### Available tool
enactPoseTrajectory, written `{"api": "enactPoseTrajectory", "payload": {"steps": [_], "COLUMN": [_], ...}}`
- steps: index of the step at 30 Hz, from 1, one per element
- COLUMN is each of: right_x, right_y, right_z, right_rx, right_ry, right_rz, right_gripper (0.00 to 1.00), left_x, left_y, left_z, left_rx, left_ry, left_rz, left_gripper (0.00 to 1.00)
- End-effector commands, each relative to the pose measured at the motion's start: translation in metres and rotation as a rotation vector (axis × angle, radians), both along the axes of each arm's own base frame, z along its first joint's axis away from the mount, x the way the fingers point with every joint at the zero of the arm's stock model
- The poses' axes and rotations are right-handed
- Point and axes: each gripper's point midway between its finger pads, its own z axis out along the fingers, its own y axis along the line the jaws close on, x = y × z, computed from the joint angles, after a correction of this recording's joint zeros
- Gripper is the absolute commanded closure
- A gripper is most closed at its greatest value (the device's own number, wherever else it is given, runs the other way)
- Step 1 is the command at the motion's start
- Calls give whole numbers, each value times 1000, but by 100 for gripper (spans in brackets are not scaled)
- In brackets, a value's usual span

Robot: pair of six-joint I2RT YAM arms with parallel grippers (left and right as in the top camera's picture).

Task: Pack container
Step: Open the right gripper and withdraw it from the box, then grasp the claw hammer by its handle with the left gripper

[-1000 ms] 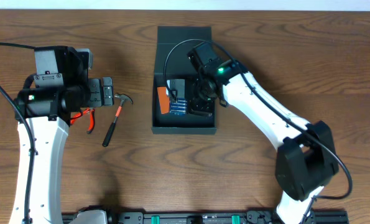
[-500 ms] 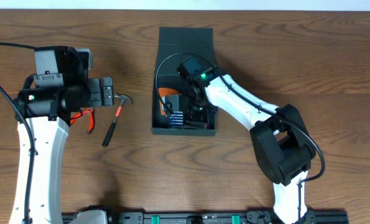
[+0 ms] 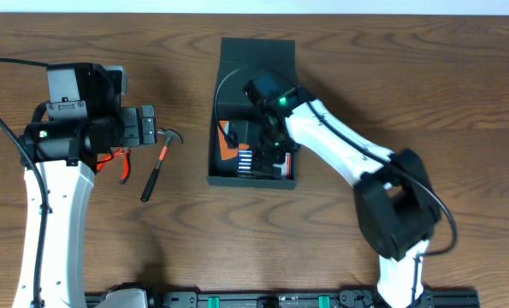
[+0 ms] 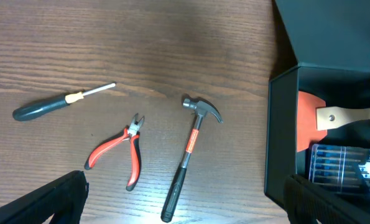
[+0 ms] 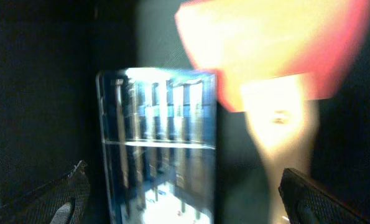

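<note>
The hammer is next for my left gripper, which should close on the handle's red part [image 3: 162,152] [image 4: 193,138], just below the hammer's head.
The dark teal container [image 3: 223,175] stands open at mid-table, its flap lid [image 3: 257,53] lying flat behind it. Inside lie an orange-bladed scraper [image 3: 227,137] and a small blue case of drill bits [image 3: 245,159]. My right gripper [image 3: 269,145] is open inside the container, just over the blue case [image 5: 157,143], with the scraper [image 5: 265,50] beyond it. My left gripper [image 3: 148,128] is open and empty above the tools left of the container. In the left wrist view its fingers [image 4: 185,211] frame the hammer [image 4: 191,149], with the container [image 4: 278,143] at right.
On the wood table left of the container lie a hammer [image 3: 157,162] with a red and black handle, red-handled pliers [image 4: 119,149] and a dark-handled screwdriver [image 4: 60,102]. The pliers [image 3: 122,162] are partly under my left arm in the overhead view.
My right gripper has moved left and toward the front inside the container, now over the blue case. The container has shifted slightly. The left arm has not moved.
</note>
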Motion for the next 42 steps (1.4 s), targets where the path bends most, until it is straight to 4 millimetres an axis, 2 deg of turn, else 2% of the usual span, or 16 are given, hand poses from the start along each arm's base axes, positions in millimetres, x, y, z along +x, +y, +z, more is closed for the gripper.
{"api": "enactPoseTrajectory", "payload": {"steps": [1,4,7,9,12,14,17,20,25,28,31,36,39,42], "right_x": [9,15,33,53,82,96,107,106,92,85,83,85,86,84], "right_y": [15,6,-21,-50,-98,-131,-174,-198,-211,-211,-211,-211,-212,-212], "right_z": [74,100,125,140,150,148,130,99,42,15,-1,-9,-8,-9], "right_rx": [115,116,106,116,175,232,296,320,235,182,153,150,152,147], "right_ry": [-134,-209,-287,-327,-316,-255,-110,41,219,272,308,318,316,320], "right_rz": [-26,-71,-213,-386,-695,-931,-1215,-1376,-1454,-1463,-1482,-1498,-1499,-1500], "right_gripper": [1,1,1,1,1,1,1,1,1,1,1,1,1,1], "left_x": [0,-1,-4,-9,-20,-25,-26,-24,-6,6,15,27,30,30], "left_y": [-3,-4,-4,-6,-10,-16,-27,-35,-27,-27,-28,-28,-28,-20], "left_z": [-4,-4,-7,-14,-35,-50,-76,-101,-140,-159,-175,-200,-214,-226], "left_rx": [-9,-10,-12,-14,-16,-8,28,65,138,147,149,149,156,199], "left_ry": [11,14,32,68,160,230,322,389,449,450,449,450,459,487], "left_rz": [-16,-16,-16,-20,-40,-79,-205,-311,-310,-340,-342,-342,-367,-359], "left_gripper": [2,1,2,1,1,2,1,1,1,1,0,8,26,35]}}
